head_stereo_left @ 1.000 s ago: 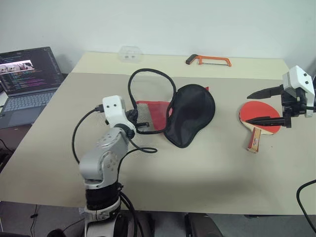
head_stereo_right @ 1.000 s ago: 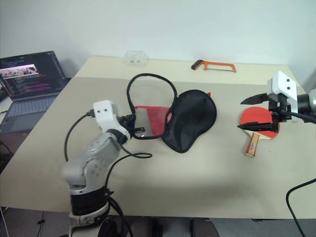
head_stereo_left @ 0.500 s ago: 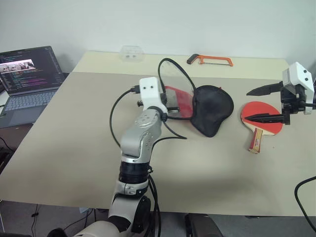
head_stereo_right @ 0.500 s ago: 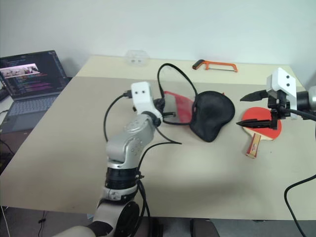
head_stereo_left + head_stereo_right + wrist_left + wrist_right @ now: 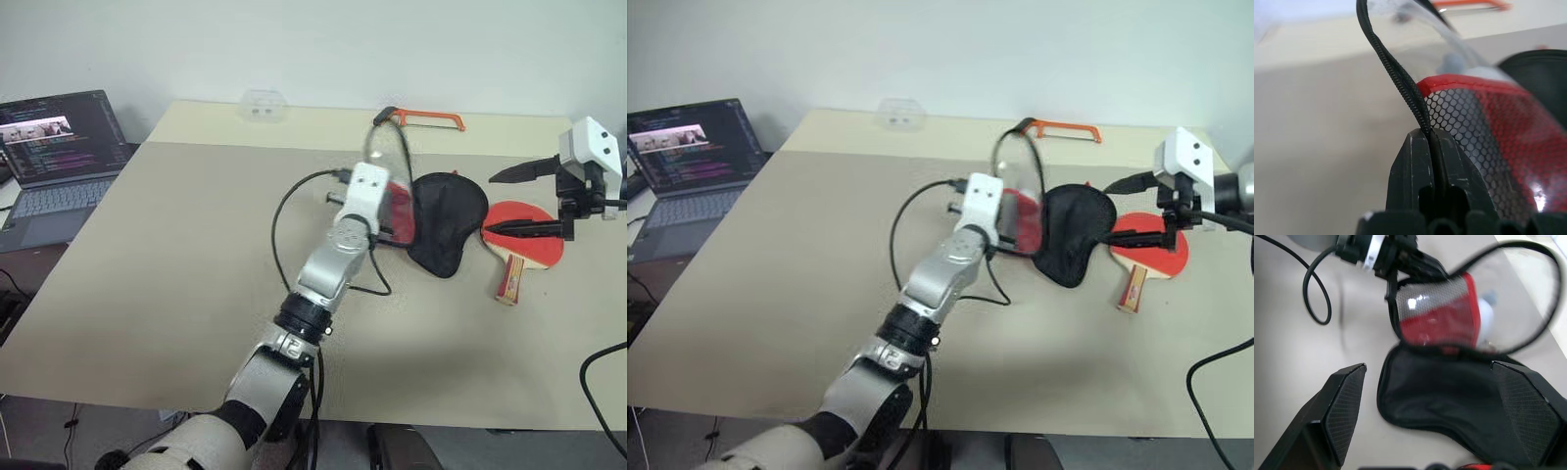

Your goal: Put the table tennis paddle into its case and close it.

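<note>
Next, the left gripper releases the clear-windowed flap, which now stands raised on the case, on the tabletop (image 5: 372,194) next to the black half of the case, towards the laptop.
The case (image 5: 447,223) lies open right of the table's middle, black half down, its right edge at the rim of the table tennis paddle (image 5: 529,245). Its clear-windowed flap (image 5: 390,162) with the red mesh pocket (image 5: 1484,132) stands raised. My left gripper (image 5: 388,227) is shut on the flap's black zip edge (image 5: 1400,83). The paddle lies red face up, its wooden handle (image 5: 507,279) towards the front edge. My right gripper (image 5: 488,204) hovers open just above the paddle, pointing left at the case (image 5: 1449,391), nothing between its fingers (image 5: 1342,406).
An orange hacksaw (image 5: 416,119) and a small clear box (image 5: 261,103) lie at the table's back edge. An open laptop (image 5: 54,147) stands off the table's left side. A black cable (image 5: 284,225) loops from my left wrist. Bare tabletop (image 5: 176,274) spreads left and front.
My left gripper has dragged the case rightwards across the table up to the paddle, and the clear flap now stands more upright. The right gripper has stayed in place.
</note>
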